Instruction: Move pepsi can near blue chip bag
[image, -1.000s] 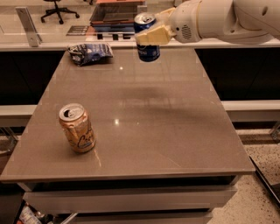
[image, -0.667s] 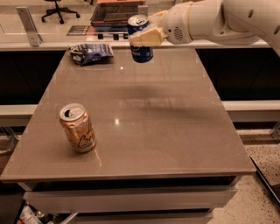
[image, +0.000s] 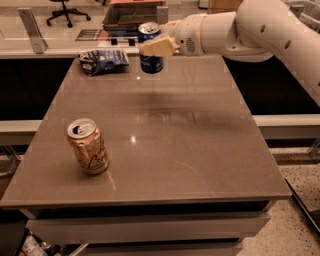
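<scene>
The robot's gripper needs to set the pepsi can down upright on the brown table (image: 138, 83) next to the inner end of the blue chip bag.
The pepsi can (image: 151, 62), dark blue with a silver top, hangs upright above the far part of the table, held in my gripper (image: 156, 45). The gripper's tan fingers (image: 159, 47) are shut around the can's upper half, and the white arm reaches in from the right. The blue chip bag (image: 103, 60), dark blue wrinkly foil, lies at the table's far left corner. The can is just to the right of the bag, with a small gap between them.
An orange-tan can (image: 88, 146) with dark script stands at the front left of the brown table (image: 200, 150). A glass partition and counter run behind the table's far edge. An office chair (image: 67, 10) stands in the background.
My gripper has carried the pepsi can to the left, closer to the blue chip bag. The orange-tan can and the bag have not moved.
</scene>
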